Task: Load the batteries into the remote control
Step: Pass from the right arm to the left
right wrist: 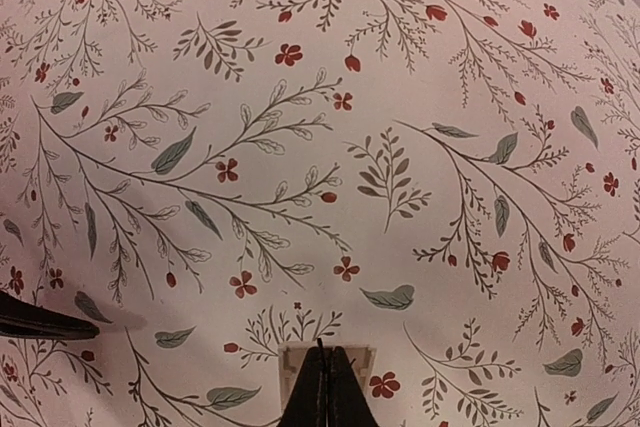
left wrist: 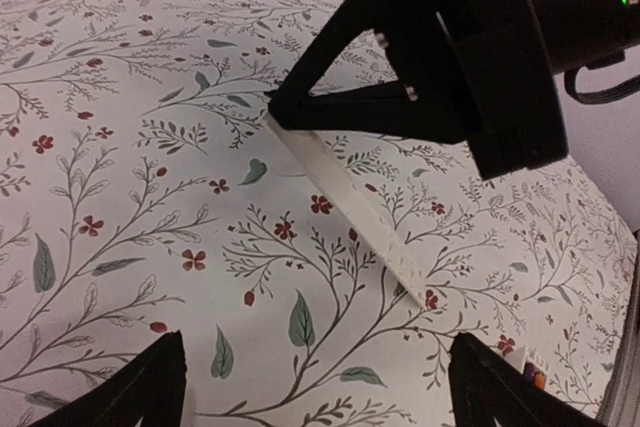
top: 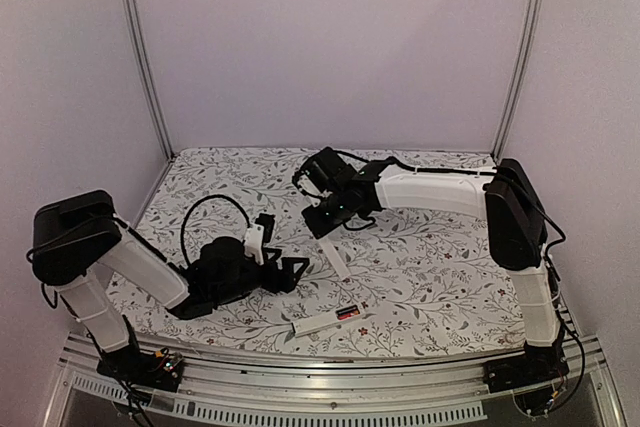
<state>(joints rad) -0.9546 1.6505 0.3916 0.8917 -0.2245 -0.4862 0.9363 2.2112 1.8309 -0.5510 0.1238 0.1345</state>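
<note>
The robot's left gripper needs to close on the middle of the white cover plate (top: 331,255) (left wrist: 356,219), between the plate's near end and the plate's end under the right gripper.
The remote control (top: 320,324) is a white bar lying near the front edge. Red and dark batteries (top: 348,313) sit in its right end. A corner of it (left wrist: 522,365) shows at the bottom right of the left wrist view. A thin white cover plate (top: 337,260) (left wrist: 355,205) is held slanted above the cloth. My right gripper (top: 322,231) (right wrist: 320,372) is shut, with its tips pressed on the plate's far end (right wrist: 295,359). My left gripper (top: 296,273) (left wrist: 322,387) stands open just left of the plate's near end, with nothing between its fingers.
A floral cloth (top: 440,267) covers the table. White walls and metal posts (top: 145,57) close in the back and sides. The right arm's black wrist (left wrist: 520,37) hangs close above the left gripper's view. A left fingertip (right wrist: 40,322) shows at the right wrist view's left edge.
</note>
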